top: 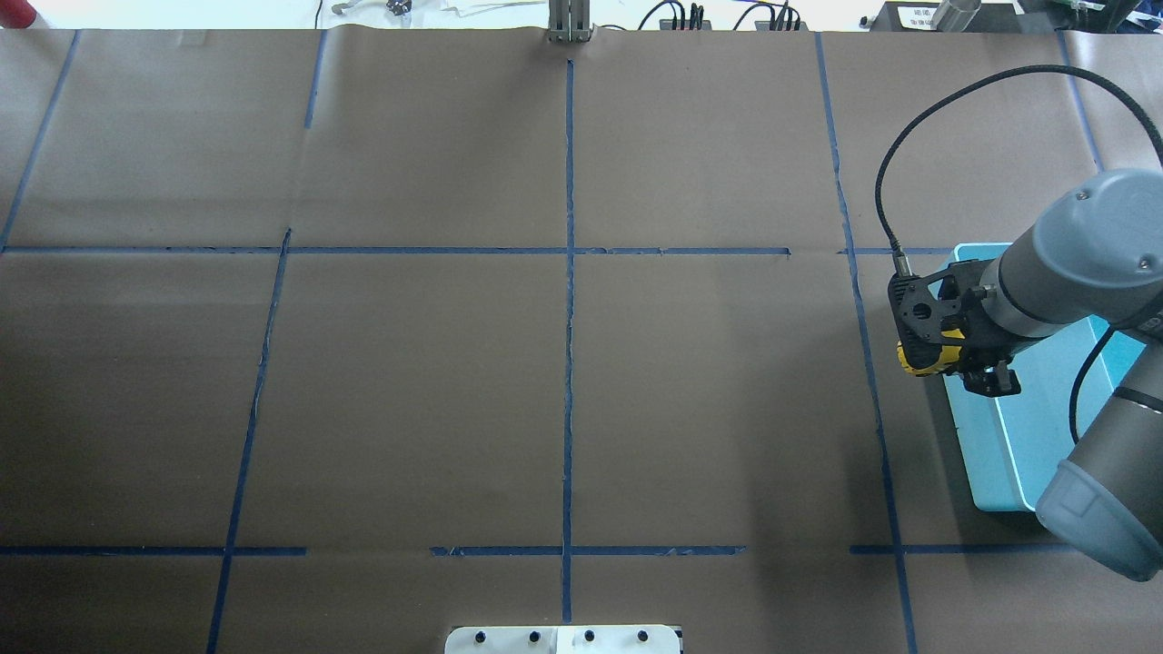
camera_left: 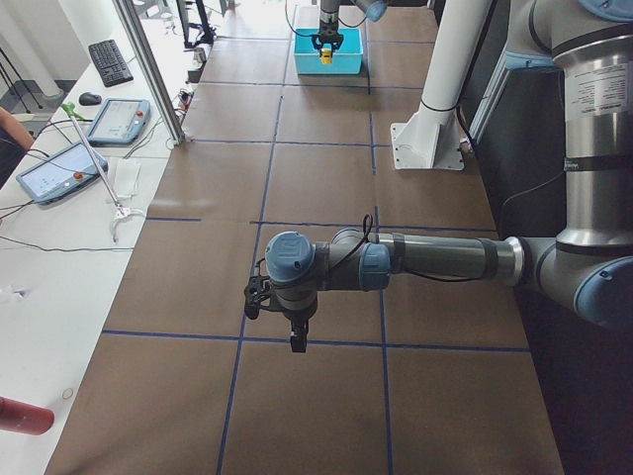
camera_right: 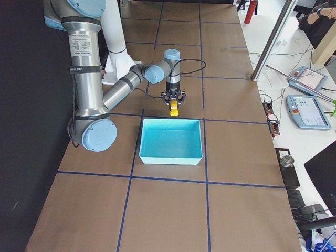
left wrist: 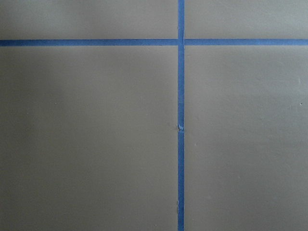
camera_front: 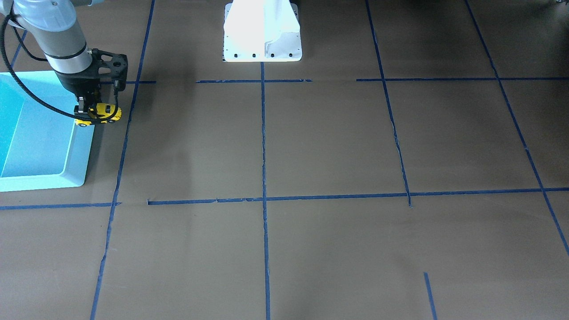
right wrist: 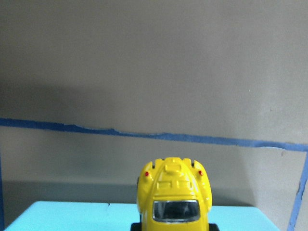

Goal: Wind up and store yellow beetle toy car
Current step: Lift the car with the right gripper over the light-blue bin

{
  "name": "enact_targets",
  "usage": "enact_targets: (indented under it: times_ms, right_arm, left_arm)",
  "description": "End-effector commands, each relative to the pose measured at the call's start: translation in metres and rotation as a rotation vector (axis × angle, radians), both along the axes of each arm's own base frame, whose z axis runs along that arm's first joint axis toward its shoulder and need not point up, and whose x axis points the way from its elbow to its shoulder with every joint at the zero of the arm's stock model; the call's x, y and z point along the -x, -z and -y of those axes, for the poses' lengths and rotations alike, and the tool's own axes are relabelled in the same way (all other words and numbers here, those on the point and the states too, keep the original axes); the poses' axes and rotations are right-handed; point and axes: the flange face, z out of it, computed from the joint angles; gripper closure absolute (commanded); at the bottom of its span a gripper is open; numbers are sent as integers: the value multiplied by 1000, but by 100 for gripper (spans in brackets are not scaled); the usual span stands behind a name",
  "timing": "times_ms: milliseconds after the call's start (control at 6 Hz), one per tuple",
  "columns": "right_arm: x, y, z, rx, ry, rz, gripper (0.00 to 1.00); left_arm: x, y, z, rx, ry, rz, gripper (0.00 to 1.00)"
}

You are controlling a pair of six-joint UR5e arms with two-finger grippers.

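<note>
I need to use my right gripper to set the yellow beetle toy car down and let go of it on the bottom of the light blue bin [camera_front: 40, 129].
The yellow beetle toy car [camera_front: 101, 115] is held in my right gripper [camera_front: 95, 109], which is shut on it. It hangs just above the near rim of the light blue bin [camera_front: 80, 151], at the bin's side toward the table's middle. The overhead view shows the car [top: 919, 360] under the right gripper [top: 949, 352], at the bin's [top: 990, 454] edge. The right wrist view shows the car's rounded end [right wrist: 174, 192] over the bin's rim [right wrist: 72, 216]. My left gripper [camera_left: 295, 332] hovers over bare table and shows only in the exterior left view; I cannot tell if it is open or shut.
The table is covered in brown paper with blue tape lines [top: 569, 318]. The white robot base [camera_front: 262, 35] stands at the robot's edge. A metal post [camera_left: 148, 69], tablets [camera_left: 117, 121] and a keyboard [camera_left: 110, 61] are beside the table.
</note>
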Motion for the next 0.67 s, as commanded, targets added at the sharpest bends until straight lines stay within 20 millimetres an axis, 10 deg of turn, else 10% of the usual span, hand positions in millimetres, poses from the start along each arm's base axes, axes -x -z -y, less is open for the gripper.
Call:
enact_targets:
  times_ms: [0, 500]
  right_arm:
    - [-43, -32, -4, 4, 19, -52, 72]
    - [-89, -101, -13, -29, 52, -84, 73]
  left_arm:
    - [0, -1, 0, 2, 0, 1, 0]
    - [0, -1, 0, 3, 1, 1, 0]
